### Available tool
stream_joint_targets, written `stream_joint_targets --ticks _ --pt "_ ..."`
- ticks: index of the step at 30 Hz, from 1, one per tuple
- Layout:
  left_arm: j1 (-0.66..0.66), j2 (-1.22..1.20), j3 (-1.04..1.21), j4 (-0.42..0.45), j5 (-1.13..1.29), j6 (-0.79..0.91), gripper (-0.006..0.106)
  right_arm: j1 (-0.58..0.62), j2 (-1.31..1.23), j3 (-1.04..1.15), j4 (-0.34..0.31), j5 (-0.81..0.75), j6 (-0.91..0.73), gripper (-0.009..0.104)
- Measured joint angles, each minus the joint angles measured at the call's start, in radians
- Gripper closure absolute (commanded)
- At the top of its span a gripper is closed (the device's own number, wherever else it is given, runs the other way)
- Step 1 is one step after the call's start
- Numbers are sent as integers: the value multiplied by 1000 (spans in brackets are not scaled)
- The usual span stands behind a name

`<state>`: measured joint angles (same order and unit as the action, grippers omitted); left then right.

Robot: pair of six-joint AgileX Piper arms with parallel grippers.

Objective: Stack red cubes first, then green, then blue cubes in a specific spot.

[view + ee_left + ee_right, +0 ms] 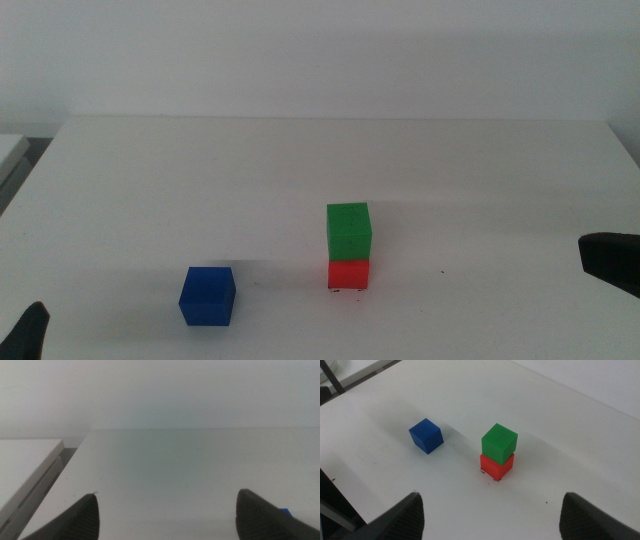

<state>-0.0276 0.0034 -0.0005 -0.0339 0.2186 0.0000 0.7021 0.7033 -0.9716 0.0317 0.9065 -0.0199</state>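
Observation:
I need to close my left gripper on the blue cube, with its fingers on the cube's side [233,294] facing the stack and on the opposite side.
The green cube [348,230] sits on the red cube [348,274] near the middle of the table; the stack also shows in the right wrist view, green cube [499,442] on red cube [496,466]. Tiny black marks of the spot [345,291] peek out at the red cube's base. The blue cube [207,296] lies alone to the stack's left, and also shows in the right wrist view [426,435]. My left gripper [167,525] is open and empty at the bottom-left corner [30,335]. My right gripper [495,522] is open and empty at the right edge [612,262].
A lone black speck [441,271] lies right of the stack. A white slab [25,467] stands beside the table's left edge, with a gap between them. The table's far edge [340,118] meets a white wall.

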Motion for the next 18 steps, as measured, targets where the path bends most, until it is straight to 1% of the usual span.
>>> stream_joint_targets --ticks 4,6,8,12,15,18 --pt "2 11 -5 7 6 0 8 0 0 0 0 0 0 14" --pt "6 91 -74 -14 76 0 8 0 0 0 0 0 0 14" --pt "9 206 -200 -61 213 17 8 0 0 0 0 0 0 14" --pt "9 469 -498 -209 434 120 8 0 0 0 0 0 0 14" --pt "9 656 -644 -267 577 147 8 0 0 0 0 0 0 14" --pt "7 821 -739 -307 677 154 8 0 0 0 0 0 0 14"
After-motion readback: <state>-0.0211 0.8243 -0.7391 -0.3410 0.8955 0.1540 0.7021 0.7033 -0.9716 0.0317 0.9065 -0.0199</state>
